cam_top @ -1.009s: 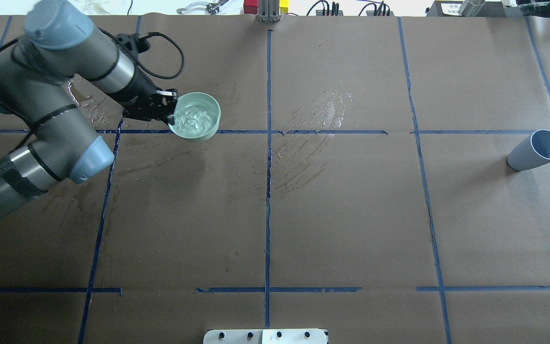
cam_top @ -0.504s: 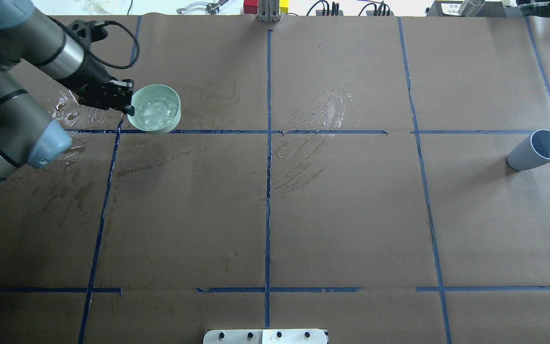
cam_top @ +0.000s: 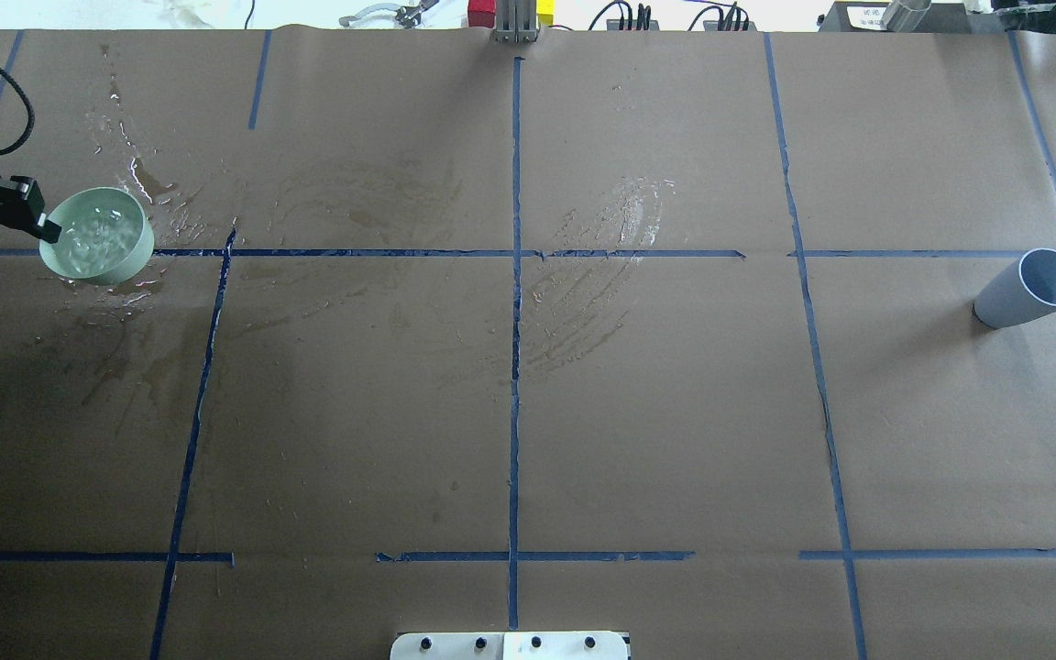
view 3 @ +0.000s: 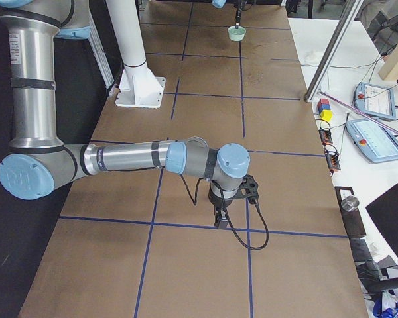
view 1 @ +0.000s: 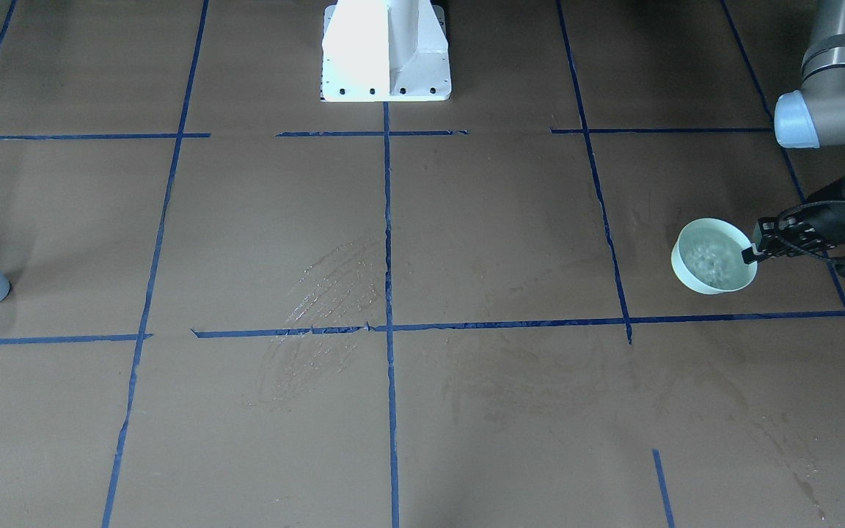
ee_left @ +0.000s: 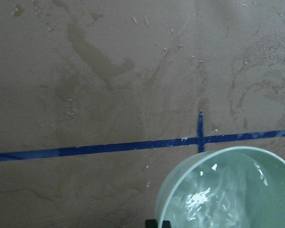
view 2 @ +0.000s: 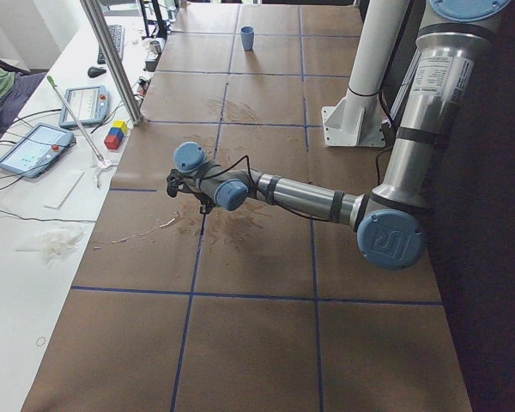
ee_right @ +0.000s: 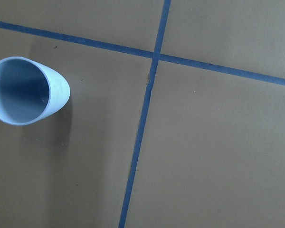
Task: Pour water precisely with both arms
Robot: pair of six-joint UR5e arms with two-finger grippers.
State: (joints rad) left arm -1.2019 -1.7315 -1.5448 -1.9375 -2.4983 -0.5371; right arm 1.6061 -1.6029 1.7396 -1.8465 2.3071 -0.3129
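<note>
Next, I release the pale green bowl with my left gripper on the brown paper inside the blue tape square [view 1: 717, 259] below it.
My left gripper [cam_top: 44, 226] is shut on the rim of a pale green bowl [cam_top: 129, 255] at the table's far left, a little above the paper. The bowl [view 1: 686, 273] holds rippling water [view 1: 712, 255], and the left wrist view shows the water [ee_left: 218, 194] close up. A grey-blue cup [cam_top: 1014, 302] stands empty at the far right, and the cup [ee_right: 57, 90] lies at the left of the right wrist view. My right gripper [view 3: 220, 217] shows only in the exterior right view, pointing down at the paper; I cannot tell whether it is open or shut.
Wet streaks [cam_top: 601, 238] mark the brown paper at the centre, and droplets [cam_top: 138, 183] lie behind the bowl. The white pedestal [view 1: 386, 51] stands at the robot's side. Coloured blocks [cam_top: 510, 11] and cables lie along the far edge. Blue tape lines grid the paper.
The left arm has carried the bowl of water leftward, from left of centre to the table's far left edge. The cup has not moved.
</note>
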